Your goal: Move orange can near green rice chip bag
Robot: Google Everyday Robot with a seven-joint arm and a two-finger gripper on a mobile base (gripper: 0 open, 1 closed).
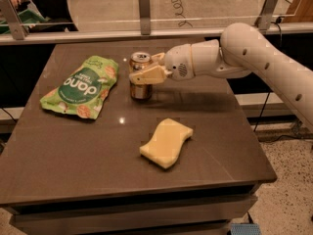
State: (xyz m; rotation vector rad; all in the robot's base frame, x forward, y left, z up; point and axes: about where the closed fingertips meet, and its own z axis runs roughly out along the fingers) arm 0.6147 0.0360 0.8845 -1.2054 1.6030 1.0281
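Observation:
The orange can, now upright near the table's middle, will be released on the brown table (107, 104), against the green rice chip bag's sponge-facing edge.
The orange can (140, 86) stands upright near the middle of the brown table (88, 151), its silver top showing. My gripper (145, 68) comes in from the right on a white arm and is shut on the can's upper part, one pale finger (146, 75) across its front. The green rice chip bag (81, 86) lies flat to the can's left, a short gap between them. Whether the can's base touches the table I cannot tell.
A pale yellow sponge (167, 142) lies in front of the can, toward the table's front right. A glass barrier with metal posts (144, 5) runs along the table's far edge. The table's right edge drops to a speckled floor (288, 199).

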